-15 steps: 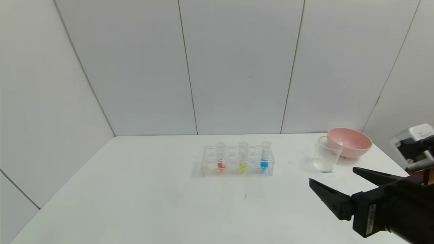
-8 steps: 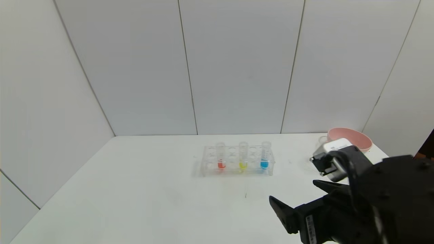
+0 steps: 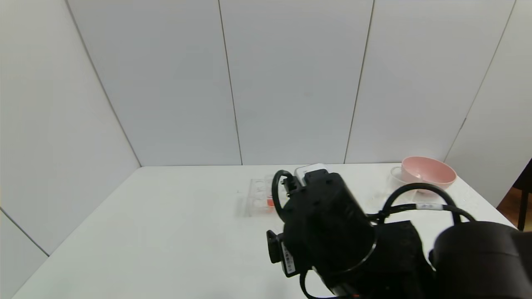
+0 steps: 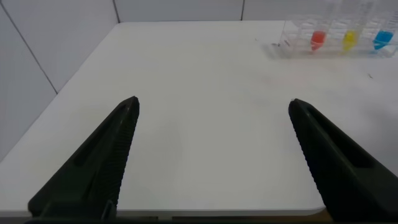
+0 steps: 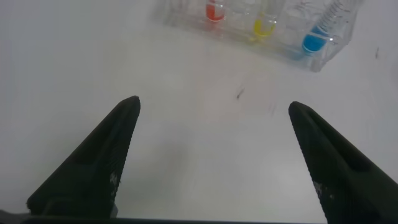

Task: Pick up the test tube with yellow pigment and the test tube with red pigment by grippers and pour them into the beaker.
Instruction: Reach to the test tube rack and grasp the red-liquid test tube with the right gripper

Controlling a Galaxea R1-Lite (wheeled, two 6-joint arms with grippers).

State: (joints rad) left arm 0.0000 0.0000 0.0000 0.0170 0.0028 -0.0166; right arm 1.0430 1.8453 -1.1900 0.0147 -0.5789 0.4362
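Note:
My right gripper will grip the upper part of the red tube point(image 3: 269, 183), just below the tube's opening, above the clear rack.
In the right wrist view the tube with red pigment point(image 5: 215, 10), the tube with yellow pigment point(image 5: 263, 26) and a blue-liquid tube point(image 5: 314, 42) stand upright in a clear rack point(image 5: 186, 15). My right gripper point(image 5: 213, 102) is open and empty over bare table, short of the rack. In the head view my right arm point(image 3: 328, 220) hides the yellow tube; only the red tube point(image 3: 270, 202) shows. The beaker point(image 3: 397, 176) stands by the pink bowl, partly behind a cable. My left gripper point(image 4: 213, 102) is open and empty near the table's front edge, with the red tube point(image 4: 318, 39) and yellow tube point(image 4: 349, 40) far off.
A pink bowl point(image 3: 428, 170) stands at the table's back right, touching or just behind the beaker. White wall panels close the back and sides. The white table point(image 3: 166, 232) stretches bare to the left of the rack.
My right arm has swung from the table's right edge leftward and forward to the rack. It now hides the yellow and blue tubes in the head view.

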